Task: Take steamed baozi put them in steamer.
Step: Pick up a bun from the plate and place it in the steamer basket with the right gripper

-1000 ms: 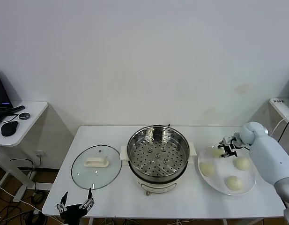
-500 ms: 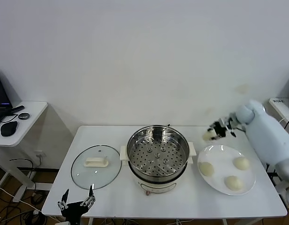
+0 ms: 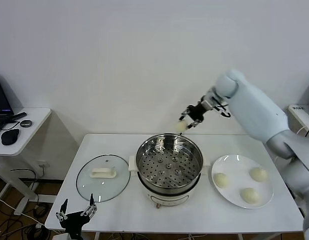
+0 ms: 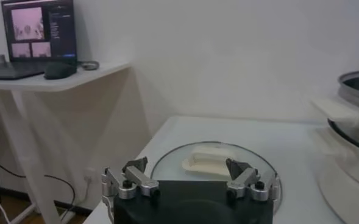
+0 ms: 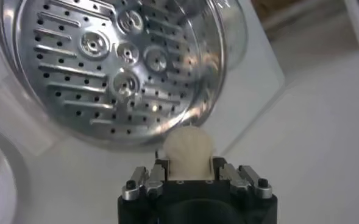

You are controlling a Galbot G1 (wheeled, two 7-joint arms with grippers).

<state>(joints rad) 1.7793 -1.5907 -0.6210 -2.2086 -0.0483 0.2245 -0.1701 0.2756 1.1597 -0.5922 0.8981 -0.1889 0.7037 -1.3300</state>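
Note:
Next, my right gripper releases the baozi on the perforated tray inside the steamer (image 3: pixel 165 149) (image 5: pixel 166 97), near its far rim. The baozi is now raised above that rim.
My right gripper (image 3: pixel 185 123) is raised above the far rim of the steamer (image 3: pixel 169 165), shut on one steamed baozi (image 3: pixel 181 126). From the right wrist the pale bun (image 5: pixel 189 149) fills the gap between the fingers, with the steamer's perforated tray (image 5: pixel 109 67) below it. Three more baozi (image 3: pixel 221 180) (image 3: pixel 258 174) (image 3: pixel 250 195) lie on the white plate (image 3: pixel 236 163) to the steamer's right. My left gripper (image 3: pixel 75 215) hangs open at the table's front left edge, low beside the glass lid (image 4: pixel 213 161).
The glass lid (image 3: pixel 102 177) with a white handle lies flat on the table left of the steamer. A side desk (image 3: pixel 21 125) with a laptop and mouse stands farther left. The wall is close behind the table.
The right gripper lifted one baozi off the plate and carried it up and left to above the steamer's far rim. The left gripper shifted slightly at the table's front.

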